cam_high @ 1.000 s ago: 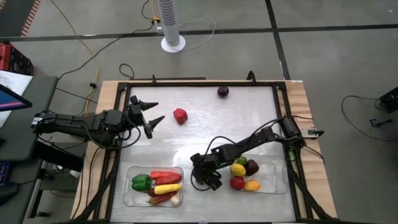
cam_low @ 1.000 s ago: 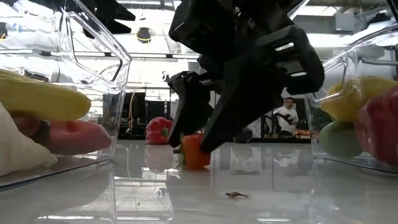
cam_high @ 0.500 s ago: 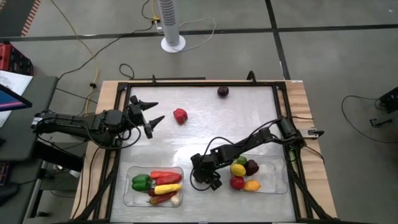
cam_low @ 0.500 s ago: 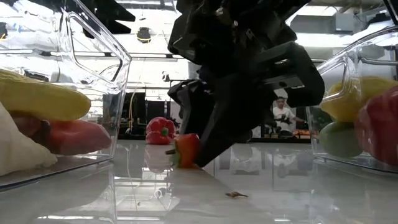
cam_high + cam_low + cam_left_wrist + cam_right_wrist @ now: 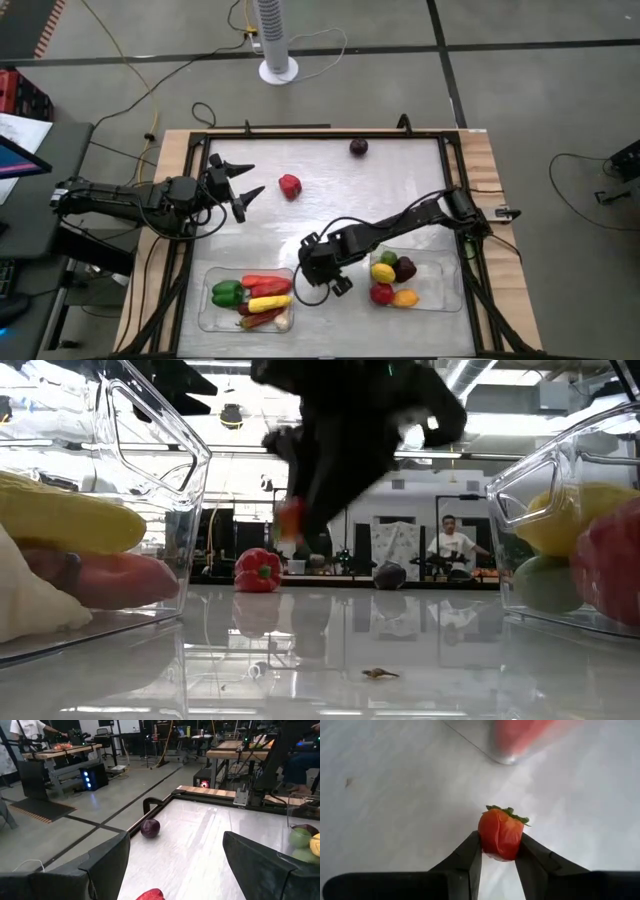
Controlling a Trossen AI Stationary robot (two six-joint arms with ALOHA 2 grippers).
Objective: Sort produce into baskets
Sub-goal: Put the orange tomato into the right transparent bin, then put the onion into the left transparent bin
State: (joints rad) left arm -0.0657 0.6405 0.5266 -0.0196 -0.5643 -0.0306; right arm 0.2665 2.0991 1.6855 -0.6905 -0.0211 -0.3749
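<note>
My right gripper needs to let go of the small orange-red tomato so that it drops to the bottom of the clear right bin, beside the dark purple piece point(image 5: 422, 264).
My right gripper point(image 5: 330, 280) hangs between the two clear trays, shut on a small orange-red tomato point(image 5: 501, 832) with a green stem. The tomato also shows in the low view point(image 5: 291, 518), above the table. The left tray point(image 5: 208, 318) holds a green pepper, red pieces and yellow corn. The right tray point(image 5: 440, 297) holds yellow, red and dark purple pieces. A red pepper point(image 5: 290, 186) and a dark plum point(image 5: 358, 148) lie on the table. My left gripper point(image 5: 252, 180) is open and empty at the table's left, pointing at the red pepper. My right gripper pinches the small tomato's lower body point(image 5: 496, 851) between its two fingertips point(image 5: 470, 851), on two opposite sides. The fingers come from above, pointing down. The tomato is lifted clear of the table, with its green stem end pointing away from the fingers.
The left tray's rounded corner point(image 5: 507, 757) lies just beyond the held tomato. A small dark scrap point(image 5: 378, 673) lies on the table between the trays. The table has a raised dark frame point(image 5: 300, 131) all round. People show in the room behind point(image 5: 448, 540).
My right gripper has gone up and a little toward the left tray with the small tomato. The tomato stood on the table a second ago and now hangs clear above it.
</note>
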